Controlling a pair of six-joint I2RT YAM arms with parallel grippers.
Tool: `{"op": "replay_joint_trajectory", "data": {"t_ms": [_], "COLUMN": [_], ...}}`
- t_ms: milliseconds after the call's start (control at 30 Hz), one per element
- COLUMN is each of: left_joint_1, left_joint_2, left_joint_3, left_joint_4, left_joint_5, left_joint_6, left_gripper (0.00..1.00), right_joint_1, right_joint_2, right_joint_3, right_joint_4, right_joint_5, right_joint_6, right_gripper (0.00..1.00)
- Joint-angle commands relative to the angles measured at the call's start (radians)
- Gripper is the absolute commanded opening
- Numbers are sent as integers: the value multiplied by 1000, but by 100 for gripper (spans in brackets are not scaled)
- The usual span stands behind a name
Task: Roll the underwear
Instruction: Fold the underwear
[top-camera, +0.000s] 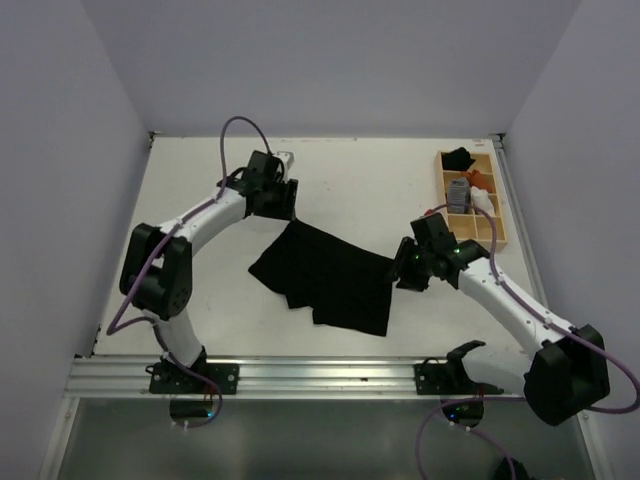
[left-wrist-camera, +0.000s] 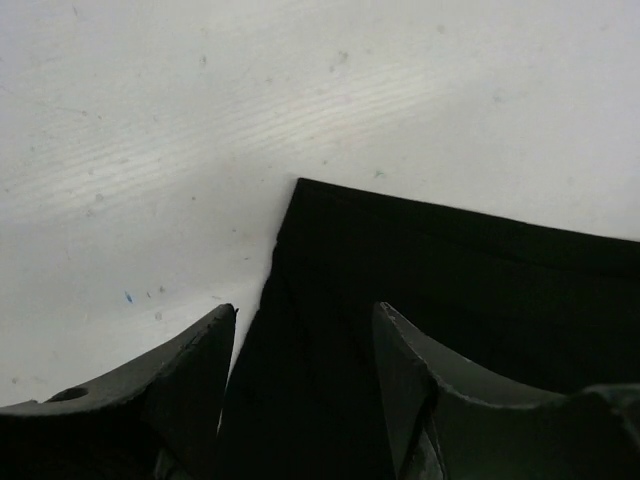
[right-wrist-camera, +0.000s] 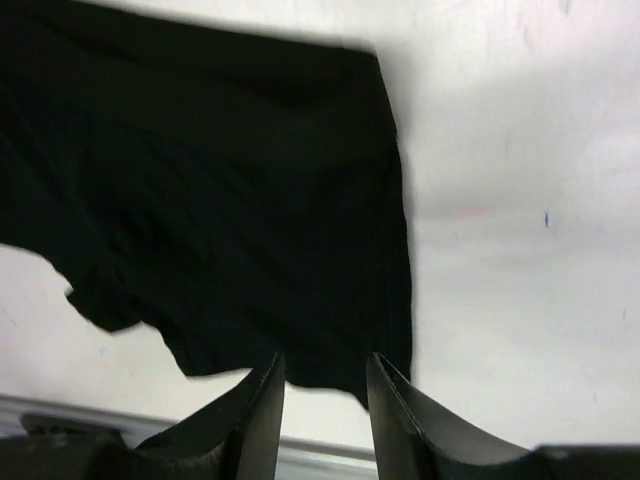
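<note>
My right gripper is to grab the underwear next, at the corner (top-camera: 393, 261) (right-wrist-camera: 382, 75) nearest the wooden compartment tray.
The underwear (top-camera: 330, 275) is a plain black garment lying spread flat on the white table. My left gripper (top-camera: 287, 210) is at its far corner. In the left wrist view the left gripper (left-wrist-camera: 306, 310) is open, with the underwear (left-wrist-camera: 450, 300) lying under and between its fingers, not pinched. My right gripper (top-camera: 400, 270) is at the garment's right corner. In the right wrist view the right gripper (right-wrist-camera: 325, 358) has its jaws apart, and the edge of the underwear (right-wrist-camera: 220, 180) lies just past the fingertips.
A wooden compartment tray (top-camera: 441, 180) stands at the back right. It holds a dark item (top-camera: 458, 157), a grey striped roll (top-camera: 458, 190) and a white roll (top-camera: 483, 200). A metal rail (top-camera: 300, 375) runs along the near table edge. Walls close in the left, right and back.
</note>
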Motion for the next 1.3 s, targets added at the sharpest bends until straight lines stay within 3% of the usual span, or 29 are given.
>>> {"op": "replay_joint_trajectory", "data": {"t_ms": [0, 200, 467, 800, 1133, 1267], "left_joint_1": [-117, -413, -750, -888, -942, -965], "left_joint_2": [-192, -324, -176, 42, 146, 218], "left_joint_3": [-49, -222, -114, 78, 140, 219], "left_joint_4": [-38, 17, -6, -38, -55, -124], "left_joint_5": [-101, -175, -336, -371, -359, -373], "left_joint_6": [-73, -334, -472, -506, -541, -556], "left_gripper": [61, 60, 60, 60, 58, 56], "right_joint_1": [-118, -217, -257, -269, -326, -329], "right_joint_2": [130, 363, 511, 549, 512, 491], "right_joint_3": [85, 193, 224, 214, 165, 152], "right_joint_4": [18, 114, 216, 246, 223, 218], "right_joint_5": [5, -95, -198, -272, -258, -270], "right_joint_6": [-118, -284, -370, -402, -404, -390], "right_gripper": [43, 44, 44, 39, 0, 0]}}
